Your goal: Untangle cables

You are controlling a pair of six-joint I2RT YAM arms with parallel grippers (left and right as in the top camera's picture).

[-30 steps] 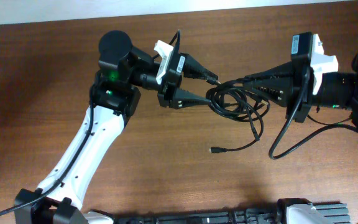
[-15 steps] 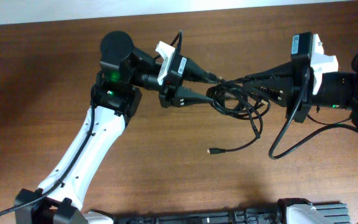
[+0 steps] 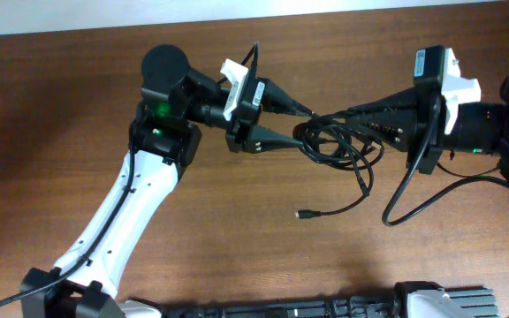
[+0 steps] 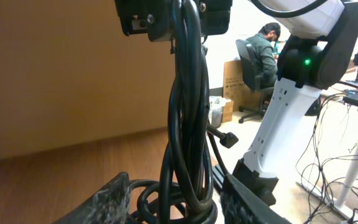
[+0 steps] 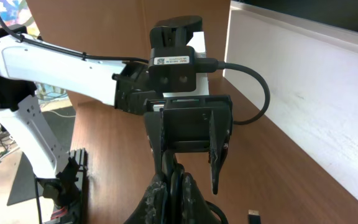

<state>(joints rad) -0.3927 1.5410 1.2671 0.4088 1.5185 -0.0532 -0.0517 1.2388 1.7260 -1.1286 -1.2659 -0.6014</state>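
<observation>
My right gripper squeezes the cables' loops into one tight heap, so my left gripper will take the hanging loops (image 3: 310,137) and lay the tangle down open first.
The cables (image 3: 336,143) are a tangle of thin black loops held above the table between my two grippers. One loose end trails down to a small plug (image 3: 300,213). My right gripper (image 3: 332,118) is shut on the bundle; in the right wrist view its fingers (image 5: 158,194) pinch the cords (image 5: 174,182). My left gripper (image 3: 302,124) is open, one finger on each side of the bundle's left end. In the left wrist view the cords (image 4: 188,124) hang between its spread fingers (image 4: 107,200).
The brown wooden table (image 3: 78,97) lies under both arms. A thick black wire (image 3: 414,199) fixed to the right arm loops down at the right. A pale wall edge (image 3: 237,9) runs along the back. The plug also shows in the right wrist view (image 5: 252,216).
</observation>
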